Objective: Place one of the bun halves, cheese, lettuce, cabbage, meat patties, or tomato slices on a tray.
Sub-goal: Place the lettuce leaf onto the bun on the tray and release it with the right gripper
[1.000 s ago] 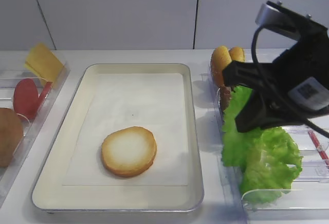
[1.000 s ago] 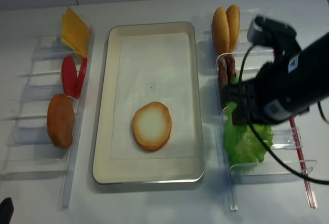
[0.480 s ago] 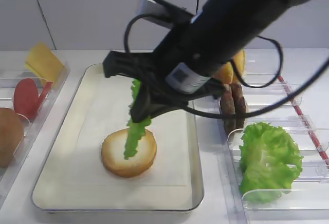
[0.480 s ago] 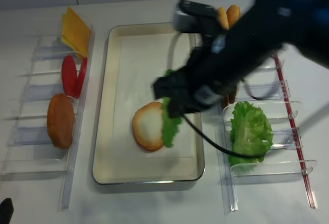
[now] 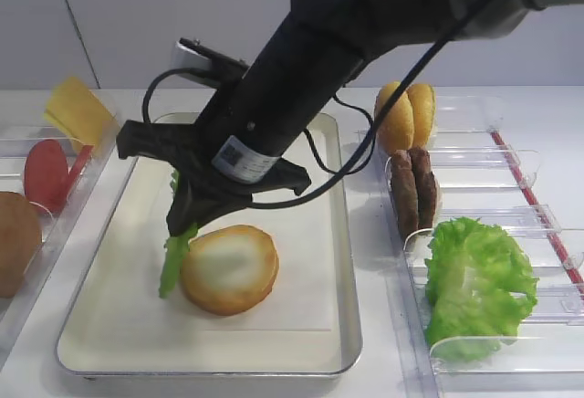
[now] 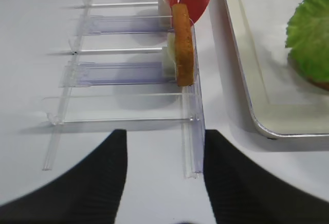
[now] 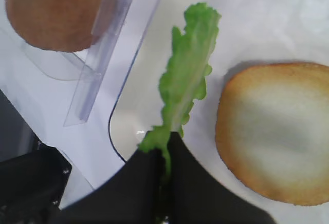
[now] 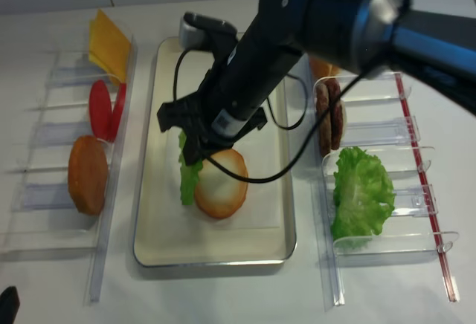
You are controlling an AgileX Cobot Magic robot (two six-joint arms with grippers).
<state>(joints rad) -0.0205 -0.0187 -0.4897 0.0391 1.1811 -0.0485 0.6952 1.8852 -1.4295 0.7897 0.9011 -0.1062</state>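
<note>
Next, I release the lettuce leaf from my right gripper on the pale cut side of the bun half [image 8: 221,177] [image 7: 275,131] on the tray. The leaf now hangs edge-down over the tray.
My right gripper [image 5: 182,223] [image 7: 165,149] is shut on a green frilly lettuce leaf [image 5: 172,259] [image 7: 186,82]. The leaf hangs edge-down over the silver tray [image 5: 301,299], just left of a bun half [image 5: 229,268] [image 7: 280,131] that lies cut face up on the liner. From the top view the lettuce [image 8: 188,177] appears to touch the bun's [image 8: 223,184] left edge. In the left wrist view my left gripper [image 6: 164,154] stands open over bare table, holding nothing, with the leaf [image 6: 311,34] at the right edge of its view.
Clear bins flank the tray. Right bins: more lettuce [image 5: 479,281], meat patties [image 5: 415,190], bun halves [image 5: 407,115]. Left bins: cheese [image 5: 78,110], tomato slices [image 5: 46,174], a bun half [image 5: 15,241]. My right arm [image 5: 301,69] crosses above the tray.
My right arm swung from the right-hand lettuce bin across to the tray, carrying one lettuce leaf; it now hangs at the bun's left side instead of over its middle.
</note>
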